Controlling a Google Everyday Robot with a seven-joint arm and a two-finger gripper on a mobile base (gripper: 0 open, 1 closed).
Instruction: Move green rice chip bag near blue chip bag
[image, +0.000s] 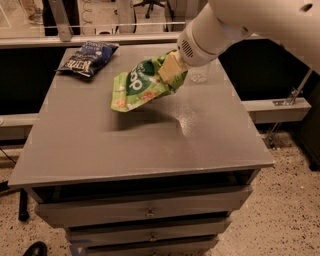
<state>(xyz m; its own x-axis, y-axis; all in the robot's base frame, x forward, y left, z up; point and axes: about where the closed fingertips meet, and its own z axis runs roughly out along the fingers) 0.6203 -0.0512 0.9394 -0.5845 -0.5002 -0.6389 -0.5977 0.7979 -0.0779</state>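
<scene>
My gripper needs to set the green rice chip bag against the blue chip bag's side facing the clear bottle (122, 66) and let go of it there. The green bag still hangs above the table's middle.
The green rice chip bag (139, 86) hangs in the air above the middle of the grey table (100, 145), tilted down to the left, its shadow on the top below it. My gripper (171, 68) is shut on the bag's right end, with the white arm reaching in from the upper right. The blue chip bag (88, 57) lies flat at the table's far left corner, apart from the green bag, up and to the left of it.
A clear plastic bottle (199, 73) stands on the table just behind my gripper, partly hidden by it. The table has drawers (150, 212) in its front. A low ledge (277, 106) runs behind and to the right.
</scene>
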